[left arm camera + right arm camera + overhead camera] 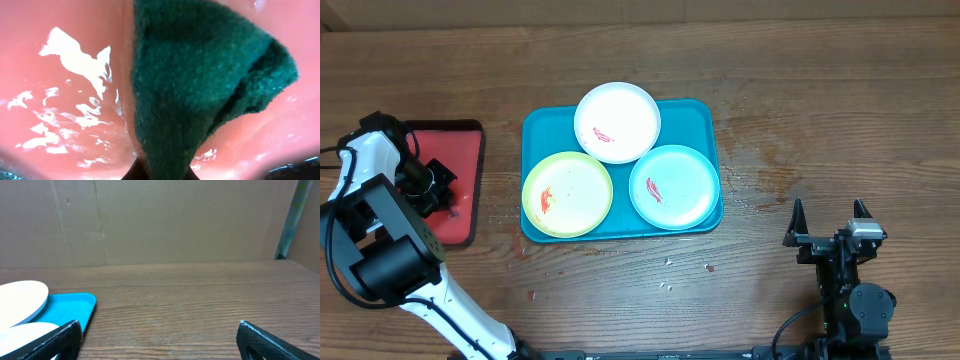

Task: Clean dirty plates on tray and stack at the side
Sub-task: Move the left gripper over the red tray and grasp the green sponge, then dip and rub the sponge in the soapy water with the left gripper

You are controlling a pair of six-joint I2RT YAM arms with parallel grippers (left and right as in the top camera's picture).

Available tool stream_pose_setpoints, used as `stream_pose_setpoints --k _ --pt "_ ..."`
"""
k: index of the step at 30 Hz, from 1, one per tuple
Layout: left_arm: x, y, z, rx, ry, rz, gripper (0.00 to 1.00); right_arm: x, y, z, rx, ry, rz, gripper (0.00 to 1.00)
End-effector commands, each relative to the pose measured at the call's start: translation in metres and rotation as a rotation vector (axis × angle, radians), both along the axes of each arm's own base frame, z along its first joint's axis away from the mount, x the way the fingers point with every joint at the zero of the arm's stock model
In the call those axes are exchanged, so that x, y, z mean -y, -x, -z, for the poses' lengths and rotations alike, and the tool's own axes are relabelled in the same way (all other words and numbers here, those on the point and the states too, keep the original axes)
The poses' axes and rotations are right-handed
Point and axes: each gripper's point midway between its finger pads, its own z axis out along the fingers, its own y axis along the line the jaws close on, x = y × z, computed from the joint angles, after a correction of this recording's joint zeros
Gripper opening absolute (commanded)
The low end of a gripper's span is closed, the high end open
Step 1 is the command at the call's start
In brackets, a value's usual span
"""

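The dark green sponge sticks out crooked from my left gripper with one corner folded, so I will open and take the sponge squarely across its middle (192, 75).
Three plates lie on the teal tray (700, 116): a white plate (617, 121) at the back, a yellow-green plate (567, 193) front left, a light blue plate (674, 186) front right. Each has a red smear. My left gripper (445, 190) is down over the red tray (460, 150), shut on a dark green sponge (200, 85) that covers about a third of the left wrist view. My right gripper (830, 212) is open and empty, held above the table's front right, well right of the teal tray. The right wrist view shows the tray corner (75, 305) and the white plate's edge (20, 297).
The red tray's surface (60, 100) looks wet and glossy. Small crumbs and red specks lie on the wood in front of the teal tray (670, 265). A cardboard wall (160, 220) stands behind the table.
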Motion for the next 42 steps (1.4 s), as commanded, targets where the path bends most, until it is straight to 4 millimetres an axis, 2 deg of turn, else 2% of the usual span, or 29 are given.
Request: stream_pose_setpoints --k 1,2,3,9,13,15,16,19,20,23,24,26,27,28,32,35,36,38,40,41,42 --pt "-0.004 -0.005 0.015 0.005 -0.014 0.009 0.29 0.000 0.000 0.002 0.004 0.004 0.003 1.00" --pt "-0.007 -0.009 0.015 0.018 -0.029 0.009 0.78 0.000 0.000 0.002 0.004 0.004 0.003 1.00" --pt "-0.009 -0.011 0.015 0.028 -0.037 0.009 1.00 0.000 0.000 0.002 0.004 0.004 0.003 1.00" --pt "-0.025 -0.038 0.014 0.137 -0.103 0.008 1.00 0.000 0.000 0.002 0.004 0.004 0.003 1.00" --pt "-0.032 -0.049 0.013 0.178 -0.134 0.008 1.00 0.000 0.000 0.002 0.004 0.004 0.003 1.00" --pt "-0.038 -0.049 0.012 0.177 -0.169 0.006 0.88 0.000 0.000 0.002 0.004 0.004 0.003 1.00" --pt "-0.039 -0.049 0.012 0.173 -0.172 0.007 0.65 0.000 0.000 0.002 0.004 0.004 0.003 1.00" --pt "-0.038 -0.046 0.013 0.163 -0.166 0.007 0.10 0.000 0.000 0.002 0.004 0.004 0.003 1.00" --pt "-0.037 -0.045 0.013 0.157 -0.163 0.008 0.04 0.000 0.000 0.002 0.004 0.004 0.003 1.00" --pt "-0.034 -0.040 0.014 0.137 -0.151 0.008 0.04 0.000 0.000 0.002 0.004 0.004 0.003 1.00" --pt "-0.032 -0.038 0.014 0.128 -0.145 0.008 0.15 0.000 0.000 0.002 0.004 0.004 0.003 1.00" --pt "-0.026 -0.030 0.015 0.098 -0.119 0.008 0.65 0.000 0.000 0.002 0.004 0.004 0.003 1.00" --pt "-0.021 -0.027 0.015 0.087 -0.097 0.010 0.97 0.000 0.000 0.002 0.004 0.004 0.003 1.00" --pt "-0.016 -0.025 0.015 0.078 -0.075 0.011 1.00 0.000 0.000 0.002 0.004 0.004 0.003 1.00" --pt "0.006 -0.012 0.014 0.034 0.031 0.010 1.00 0.000 0.000 0.002 0.004 0.004 0.003 1.00" --pt "0.012 -0.002 0.013 -0.003 0.059 0.009 1.00 0.000 0.000 0.002 0.004 0.004 0.003 1.00" --pt "0.013 -0.001 0.013 -0.008 0.059 0.009 0.93 0.000 0.000 0.002 0.004 0.004 0.003 1.00" --pt "0.010 -0.001 0.013 -0.009 0.047 0.011 0.63 0.000 0.000 0.002 0.004 0.004 0.003 1.00" --pt "0.010 -0.003 0.014 -0.004 0.045 0.010 0.20 0.000 0.000 0.002 0.004 0.004 0.003 1.00" --pt "0.009 -0.003 0.014 -0.001 0.043 0.009 0.04 0.000 0.000 0.002 0.004 0.004 0.003 1.00" --pt "0.009 -0.004 0.014 0.001 0.043 0.005 0.04 0.000 0.000 0.002 0.004 0.004 0.003 1.00"
